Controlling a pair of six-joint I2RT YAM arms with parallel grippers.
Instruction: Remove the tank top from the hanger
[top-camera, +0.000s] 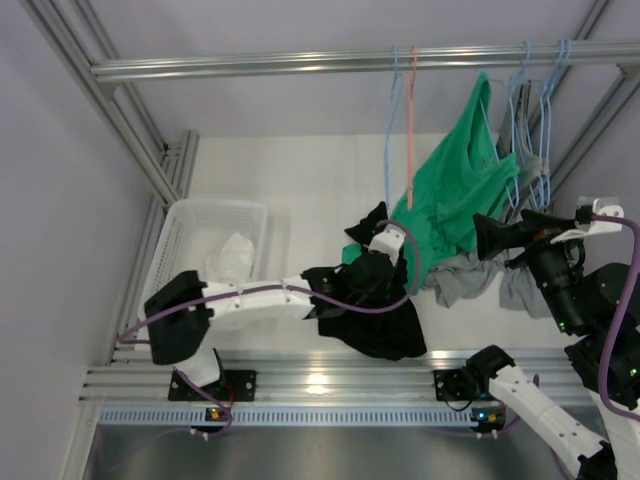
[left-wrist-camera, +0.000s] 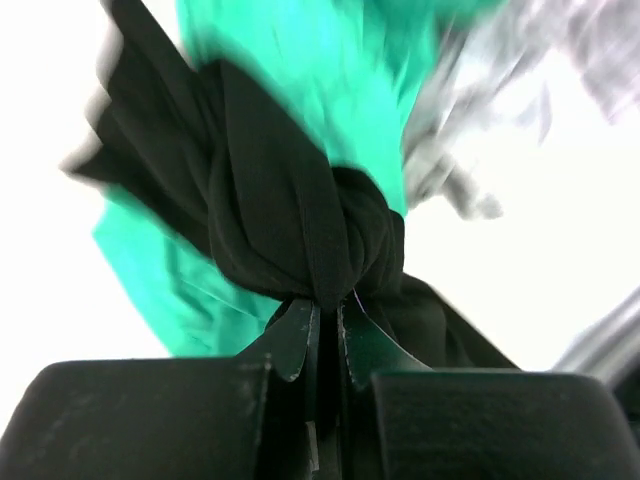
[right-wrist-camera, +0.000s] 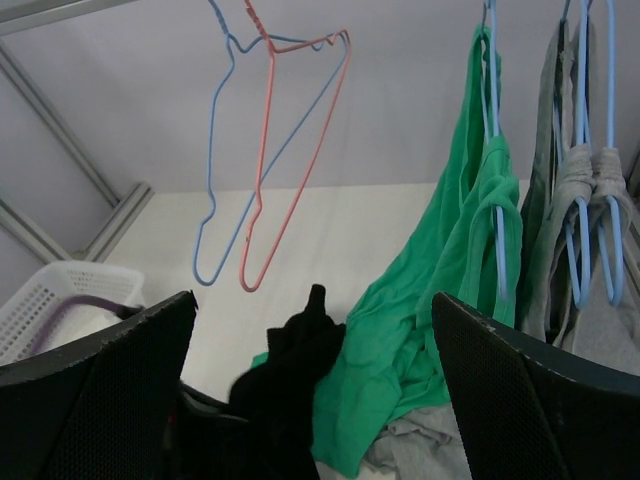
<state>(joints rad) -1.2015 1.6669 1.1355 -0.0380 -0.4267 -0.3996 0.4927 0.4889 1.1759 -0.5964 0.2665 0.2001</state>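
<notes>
The robot's right gripper should next go to the blue hanger that holds the green tank top and close on the hanger's near-side arm (top-camera: 513, 133) (right-wrist-camera: 494, 105).
My left gripper (top-camera: 378, 230) is shut on a black tank top (top-camera: 380, 320). In the left wrist view the fabric is bunched into a knot (left-wrist-camera: 290, 210) just past the closed gripper (left-wrist-camera: 328, 310). The rest of it hangs down below the left gripper. It hangs on no hanger. Empty blue (top-camera: 390, 120) and pink (top-camera: 410, 120) hangers hang from the rail (top-camera: 300, 64) above it. My right gripper (top-camera: 490, 240) is open and empty to the right. In the right wrist view (right-wrist-camera: 312, 300) it faces the black top (right-wrist-camera: 300, 350).
A green tank top (top-camera: 460, 190) hangs on a blue hanger (right-wrist-camera: 495, 200), its lower part on the table. Grey garments (top-camera: 465, 275) hang on more hangers at the far right (right-wrist-camera: 590, 230). A white basket (top-camera: 190, 225) with white cloth stands at the left.
</notes>
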